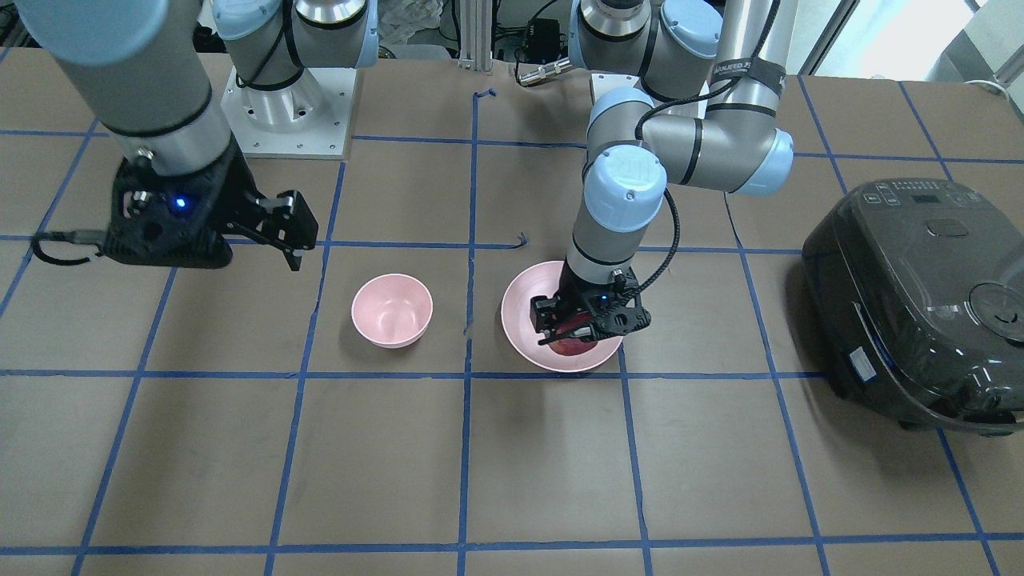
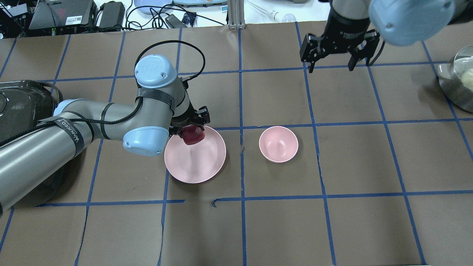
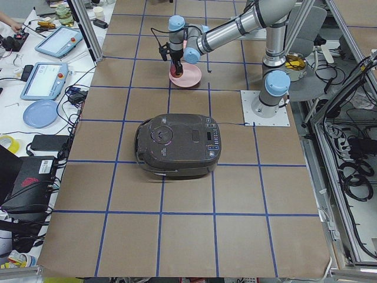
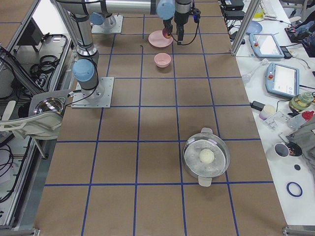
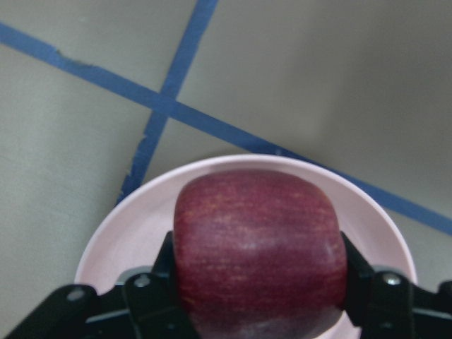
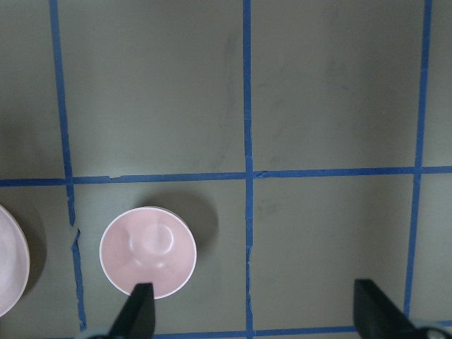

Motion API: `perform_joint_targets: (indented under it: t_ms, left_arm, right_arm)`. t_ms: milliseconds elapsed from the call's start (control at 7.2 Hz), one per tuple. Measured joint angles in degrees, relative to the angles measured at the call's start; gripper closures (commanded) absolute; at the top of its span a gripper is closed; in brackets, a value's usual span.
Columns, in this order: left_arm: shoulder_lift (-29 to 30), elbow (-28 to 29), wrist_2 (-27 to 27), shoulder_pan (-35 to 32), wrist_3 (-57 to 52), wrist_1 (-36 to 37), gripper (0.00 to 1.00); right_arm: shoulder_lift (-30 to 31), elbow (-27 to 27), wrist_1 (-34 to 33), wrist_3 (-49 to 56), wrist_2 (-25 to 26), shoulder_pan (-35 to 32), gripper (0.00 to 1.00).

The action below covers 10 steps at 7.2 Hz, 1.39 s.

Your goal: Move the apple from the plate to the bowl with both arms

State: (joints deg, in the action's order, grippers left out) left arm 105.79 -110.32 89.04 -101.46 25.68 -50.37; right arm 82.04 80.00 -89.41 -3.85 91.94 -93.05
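Next, my left gripper releases the dark red apple in the middle of the small pink bowl [image 1: 391, 316] beside the plate.
The dark red apple [image 5: 260, 247] is over the pale pink plate [image 2: 196, 166], near its far left rim, and shows in the overhead view [image 2: 192, 135] and the front view [image 1: 570, 346]. My left gripper [image 1: 570, 336] reaches down into the plate [image 1: 520, 320], its fingers pressed on both sides of the apple. I cannot tell if the apple still touches the plate. The small pink bowl [image 2: 278, 144] stands empty to the plate's right and also shows in the right wrist view [image 6: 147, 251]. My right gripper [image 2: 334, 62] hangs open and empty, high over the far right of the table.
A black rice cooker [image 1: 920, 304] stands at the table's left end, beside my left arm. A metal pot [image 2: 458, 81] with a pale ball in it stands at the right end. Blue tape lines cross the brown table cover.
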Motion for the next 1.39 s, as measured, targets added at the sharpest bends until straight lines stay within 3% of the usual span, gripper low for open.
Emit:
perform_joint_targets:
  t_ms: [139, 556, 1389]
  left_arm:
    - [-0.2, 2.3, 0.1, -3.2, -1.7, -1.4, 0.88]
    - [1.1, 10.9, 0.0, -12.6, 1.2, -6.7, 0.89]
    - [6.9, 14.2, -6.0, -18.1, 14.2, -2.7, 0.88]
  right_arm:
    - [1.2, -2.6, 2.0, 0.1, 0.2, 0.0, 0.0]
    - [2.5, -3.0, 3.1, -0.1, 0.4, 0.0, 0.0]
    - [6.7, 1.5, 3.1, -0.7, 0.1, 0.1, 0.0]
